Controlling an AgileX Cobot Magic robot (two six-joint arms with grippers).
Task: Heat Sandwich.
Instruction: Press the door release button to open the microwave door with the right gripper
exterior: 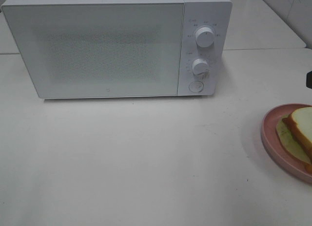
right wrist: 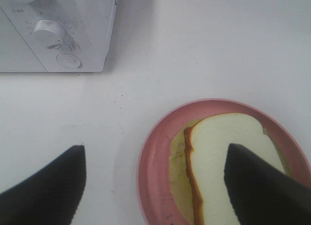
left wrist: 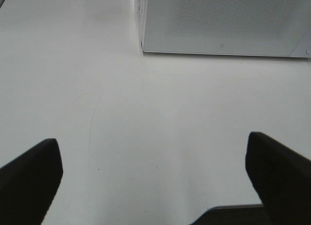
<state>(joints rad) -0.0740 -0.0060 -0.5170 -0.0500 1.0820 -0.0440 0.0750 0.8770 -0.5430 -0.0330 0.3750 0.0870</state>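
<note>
The fingers of my right gripper will close just in front of the round button [exterior: 196, 86] [right wrist: 68, 60] on the microwave's panel, so that they can press that button while closed.
The sandwich [exterior: 301, 126] lies on a round pink plate [exterior: 271, 138] at the right edge of the table, cut off by the frame. It shows white bread, a tan crust and a pale yellow-green layer. In the right wrist view my right gripper [right wrist: 155, 188] is open above the plate [right wrist: 150, 157]. One of its fingers hangs over the sandwich [right wrist: 218, 147] and the other over the bare table beside the plate. My left gripper [left wrist: 155, 186] is open over bare table in front of the microwave [left wrist: 223, 21]. Only a bit of my right gripper shows in the high view.
The white microwave [exterior: 97, 45] stands at the back with its door shut. Its panel carries two knobs [exterior: 205, 36] [exterior: 200, 67] and a round button [exterior: 195, 86]. A dark bit of my right gripper pokes in at the right edge. White tabletop lies between microwave and plate.
</note>
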